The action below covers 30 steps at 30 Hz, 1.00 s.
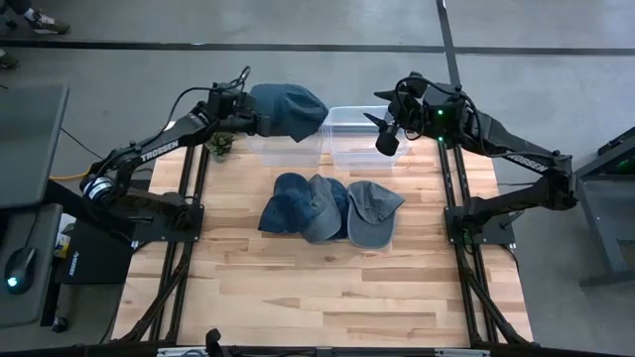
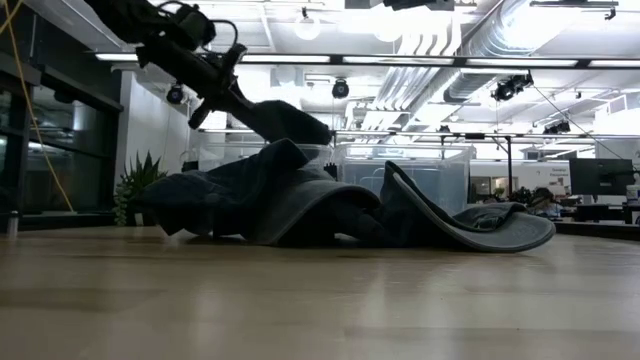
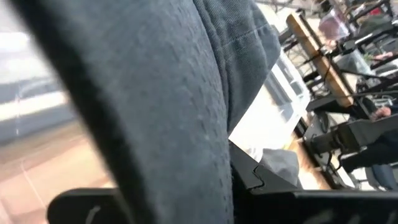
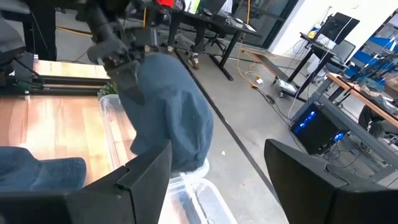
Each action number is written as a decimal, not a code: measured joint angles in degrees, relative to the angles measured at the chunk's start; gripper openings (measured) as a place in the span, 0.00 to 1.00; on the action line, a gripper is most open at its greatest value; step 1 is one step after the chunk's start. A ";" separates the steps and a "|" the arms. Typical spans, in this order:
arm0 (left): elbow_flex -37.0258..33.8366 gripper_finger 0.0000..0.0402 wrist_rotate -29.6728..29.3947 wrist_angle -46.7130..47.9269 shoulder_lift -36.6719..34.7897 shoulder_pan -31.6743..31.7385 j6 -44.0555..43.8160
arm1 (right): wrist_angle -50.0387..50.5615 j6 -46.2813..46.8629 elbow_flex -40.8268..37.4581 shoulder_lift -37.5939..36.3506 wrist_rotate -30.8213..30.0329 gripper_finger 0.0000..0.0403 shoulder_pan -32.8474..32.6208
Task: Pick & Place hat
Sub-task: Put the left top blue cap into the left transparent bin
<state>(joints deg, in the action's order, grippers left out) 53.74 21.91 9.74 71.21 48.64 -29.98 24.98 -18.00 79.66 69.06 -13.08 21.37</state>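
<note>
Next, my left gripper releases the dark blue hat in the clear bin [image 1: 276, 126] next to the small green plant.
My left gripper [image 1: 250, 115] is at the table's far edge, shut on a dark blue hat [image 1: 290, 109] that sits over the left clear bin [image 1: 298, 151]. The low view shows the same hat [image 2: 292, 124] above the bin's rim. It also fills the left wrist view [image 3: 155, 93]. My right gripper [image 1: 386, 140] hovers open over the right clear bin [image 1: 362, 151], and it is empty in its wrist view [image 4: 217, 163]. Three more blue hats [image 1: 322, 208] lie overlapping mid-table, resting on their brims and crowns. My left gripper holds the hat by its left-hand edge [image 4: 127, 74], pinched between the two fingers. The fingers come slanting down from the table's left. The hat hangs below and beyond the fingers, over the left bin. Whether its lower end [image 4: 186, 158] touches the bin cannot be told.
The two clear bins stand side by side at the table's far edge. A small green plant [image 1: 220, 147] sits left of the left bin. The pile of hats [image 2: 300, 205] takes up the table's middle, and bare wood [image 1: 317, 288] lies toward the near edge.
</note>
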 joint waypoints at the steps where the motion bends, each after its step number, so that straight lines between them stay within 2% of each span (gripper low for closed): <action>1: 0.00 0.01 0.09 0.52 -0.78 0.27 0.01 | 0.09 0.00 0.00 0.01 0.00 0.63 0.00; 11: 0.04 0.01 -1.64 10.26 -3.17 0.48 1.61 | -0.25 0.02 0.00 3.16 0.02 0.63 0.00; 22: 0.04 0.01 -2.21 10.03 -2.69 0.48 1.27 | -2.57 -0.90 0.00 5.33 0.00 0.63 -0.02; 30: 0.04 0.01 -7.37 14.73 -2.06 0.48 2.82 | -1.94 -0.48 0.00 5.33 1.51 0.63 -0.02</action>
<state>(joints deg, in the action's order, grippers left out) 53.78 14.55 24.47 69.14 49.12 -27.16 23.04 -18.48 79.66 74.39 -11.57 21.34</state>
